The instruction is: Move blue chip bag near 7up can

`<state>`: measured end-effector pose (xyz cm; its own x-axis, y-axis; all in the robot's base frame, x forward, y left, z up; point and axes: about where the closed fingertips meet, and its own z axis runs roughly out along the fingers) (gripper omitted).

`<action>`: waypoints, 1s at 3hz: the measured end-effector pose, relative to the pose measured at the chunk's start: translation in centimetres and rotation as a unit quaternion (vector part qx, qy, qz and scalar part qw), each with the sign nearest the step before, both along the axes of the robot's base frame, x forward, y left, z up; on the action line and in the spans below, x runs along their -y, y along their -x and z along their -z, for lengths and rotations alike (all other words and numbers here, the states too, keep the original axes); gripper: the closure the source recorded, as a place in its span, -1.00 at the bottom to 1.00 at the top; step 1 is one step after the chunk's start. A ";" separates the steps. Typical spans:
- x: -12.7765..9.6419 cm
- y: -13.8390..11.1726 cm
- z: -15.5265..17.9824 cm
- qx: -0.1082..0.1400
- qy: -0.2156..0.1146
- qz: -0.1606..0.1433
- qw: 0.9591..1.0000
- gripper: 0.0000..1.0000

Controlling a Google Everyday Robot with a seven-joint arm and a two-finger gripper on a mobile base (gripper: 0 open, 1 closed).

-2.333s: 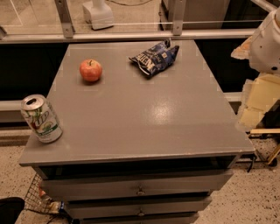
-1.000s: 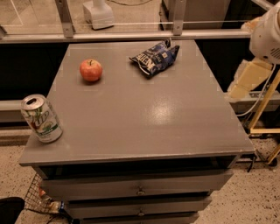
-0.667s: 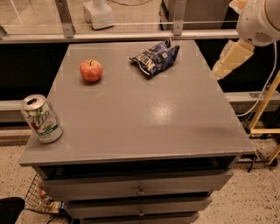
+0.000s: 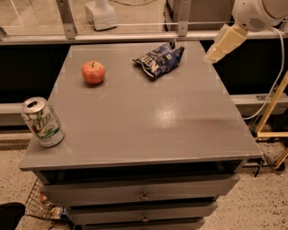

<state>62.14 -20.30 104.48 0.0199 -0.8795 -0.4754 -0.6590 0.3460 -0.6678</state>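
I need to next move my gripper to the middle of the blue chip bag (image 4: 161,60), between its end towards the red apple and its other end, and close it there.
The blue chip bag (image 4: 158,59) lies crumpled near the far edge of the grey table (image 4: 148,130), right of centre. The 7up can (image 4: 42,122) stands upright at the table's front left corner, far from the bag. My gripper (image 4: 222,43) is a cream-coloured piece hanging from the white arm joint (image 4: 252,13) at the upper right. It hovers over the table's far right edge, to the right of the bag and apart from it, holding nothing that I can see.
A red apple (image 4: 93,72) sits at the far left of the table, left of the bag. A metal rail (image 4: 135,36) runs behind the table. Drawers (image 4: 144,196) are below the top. A yellow frame (image 4: 274,112) and a cable stand at the right.
My arm has risen and swung left from beside the table's right edge to the far right corner, closer to the chip bag. The bag, apple and can have not moved.
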 end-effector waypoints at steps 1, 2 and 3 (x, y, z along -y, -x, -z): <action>-1.8 -3.9 1.4 -0.013 0.012 -0.024 1.000 -1.00; -4.7 -9.1 4.0 -0.039 0.029 -0.062 0.997 -1.00; -7.7 -12.2 6.6 -0.061 0.038 -0.095 0.993 -1.00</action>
<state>74.37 -12.63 97.85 0.1341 -0.8990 -0.4170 -0.7855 0.1601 -0.5978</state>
